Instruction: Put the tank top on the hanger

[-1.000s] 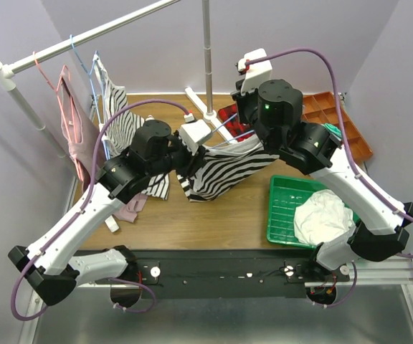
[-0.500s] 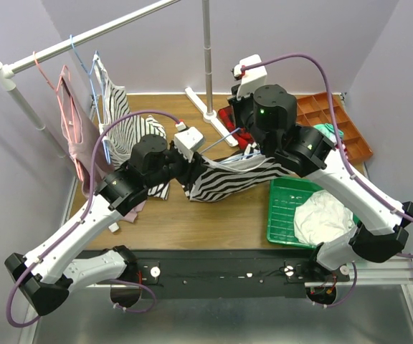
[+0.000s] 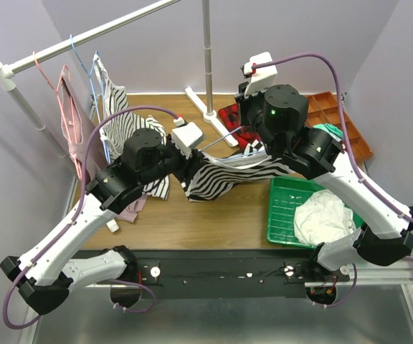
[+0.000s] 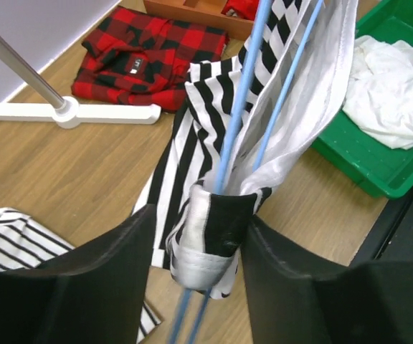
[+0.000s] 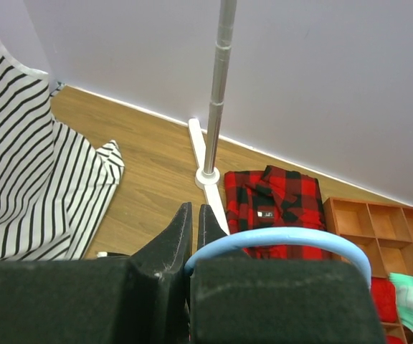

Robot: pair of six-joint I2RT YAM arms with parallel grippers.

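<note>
My right gripper is holding the hanger's hook, so next my left gripper pinches the tank top's folded edge (image 4: 228,208) and the rods together before my right gripper opens.
The tank top (image 3: 221,178), boldly striped black and white, hangs bunched between my two grippers above the table's middle. The light-blue hanger (image 3: 224,138) runs through it. My left gripper (image 3: 190,159) is opening around a folded edge of the tank top (image 4: 217,229), and the hanger's two thin rods (image 4: 241,118) pass between its fingers. My right gripper (image 3: 254,140) is shut on the hanger's curved hook (image 5: 278,238). Its fingers (image 5: 183,222) are pressed together. The hanger's far end sticks out of the fabric, between my left gripper's fingers.
A red plaid shirt (image 3: 229,117) lies by the rack's white foot (image 3: 205,107). A green bin (image 3: 282,215) holds white cloth at the right, with an orange tray (image 3: 335,115) behind it. A pink top (image 3: 70,122) and a finer-striped top (image 3: 124,118) hang on the left rail.
Both arms have shifted a little. The tank top has spread wider along the hanger, and its right side has moved further to the right.
</note>
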